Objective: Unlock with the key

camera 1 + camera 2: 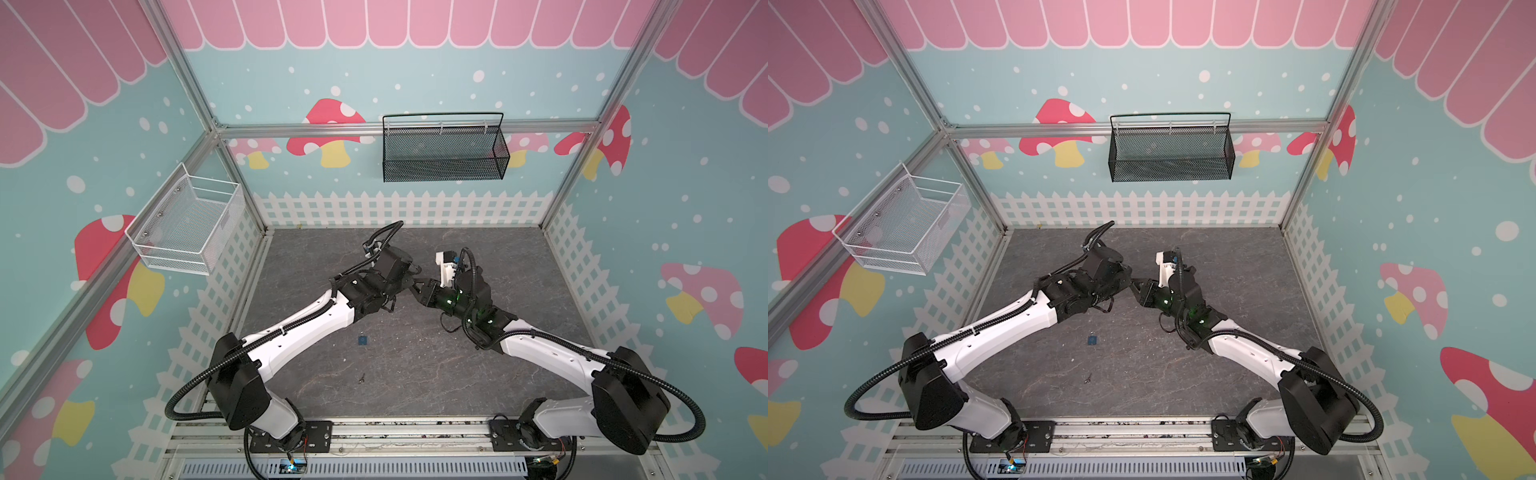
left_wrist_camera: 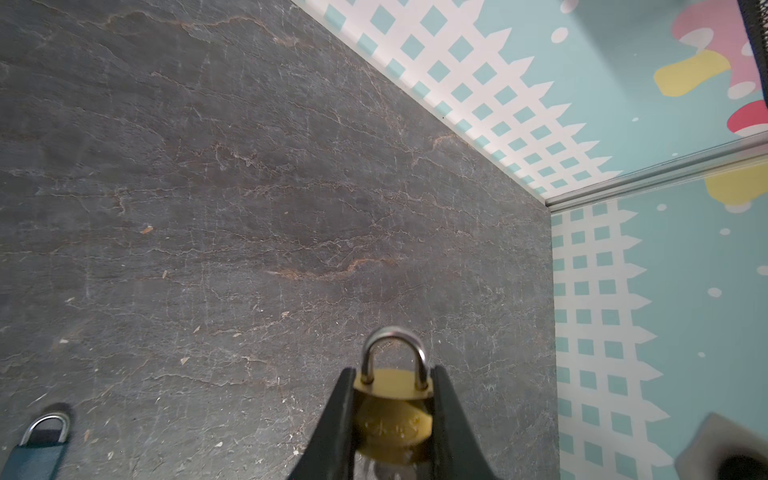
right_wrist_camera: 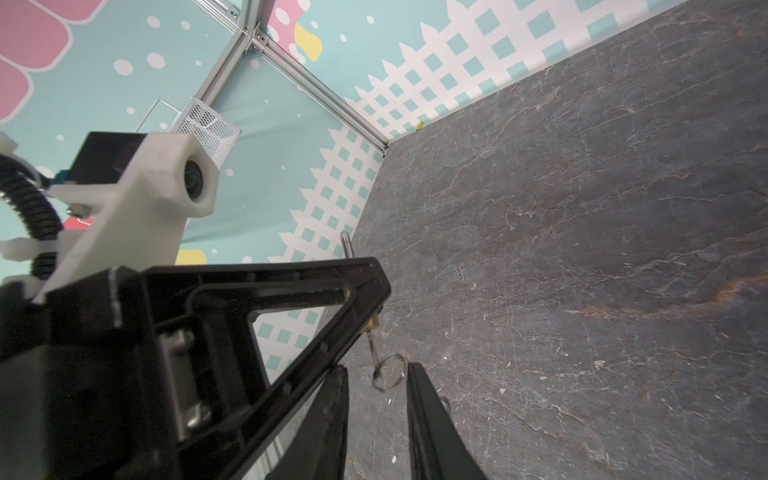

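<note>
The fingers of my right gripper reach only the key's wire ring, so I will move them nearer the brass padlock and grip the key itself [image 3: 372, 345] before turning.
My left gripper [image 2: 392, 374] is shut on a brass padlock [image 2: 392, 419], whose silver shackle [image 2: 392, 334] sticks out past the fingertips with both legs in the body. In the right wrist view a key [image 3: 371, 343] sticks out of the padlock's underside [image 3: 375, 322]. Its wire ring [image 3: 388, 371] hangs between the fingertips of my right gripper [image 3: 376, 388]. That gripper is nearly shut and its fingers [image 3: 417, 390] are still closing on the ring. In both top views the two grippers meet tip to tip above mid-table [image 1: 417, 282] [image 1: 1133, 283].
A blue padlock [image 1: 363, 340] [image 1: 1092, 340] [image 2: 41, 442] lies on the grey table, with a small loose key [image 1: 362, 377] [image 1: 1088, 377] nearer the front. A white wire basket [image 1: 187, 224] hangs on the left wall and a black mesh basket [image 1: 444, 149] on the back wall.
</note>
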Controlling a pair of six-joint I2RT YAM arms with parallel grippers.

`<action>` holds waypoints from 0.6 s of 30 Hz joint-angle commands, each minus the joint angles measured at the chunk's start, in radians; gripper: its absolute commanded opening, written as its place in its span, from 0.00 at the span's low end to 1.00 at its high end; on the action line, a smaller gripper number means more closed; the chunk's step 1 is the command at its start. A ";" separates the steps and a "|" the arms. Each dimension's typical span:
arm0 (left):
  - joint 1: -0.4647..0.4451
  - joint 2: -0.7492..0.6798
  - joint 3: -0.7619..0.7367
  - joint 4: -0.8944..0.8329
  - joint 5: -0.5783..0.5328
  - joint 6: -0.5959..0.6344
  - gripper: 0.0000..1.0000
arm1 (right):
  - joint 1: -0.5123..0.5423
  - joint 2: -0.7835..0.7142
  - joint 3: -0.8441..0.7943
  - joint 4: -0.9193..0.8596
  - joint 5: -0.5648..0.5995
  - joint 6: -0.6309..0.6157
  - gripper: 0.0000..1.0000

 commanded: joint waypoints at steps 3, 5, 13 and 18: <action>-0.003 -0.027 0.024 0.001 0.002 -0.014 0.00 | 0.002 0.012 0.018 0.021 0.019 0.013 0.26; -0.003 -0.027 0.024 0.008 0.003 -0.019 0.00 | 0.002 0.013 0.019 0.030 0.017 0.009 0.25; -0.003 -0.029 0.022 0.018 0.034 -0.023 0.00 | 0.002 0.023 0.025 0.042 0.019 -0.007 0.20; -0.002 -0.030 0.022 0.021 0.041 -0.033 0.00 | 0.002 0.037 0.025 0.053 0.013 -0.008 0.17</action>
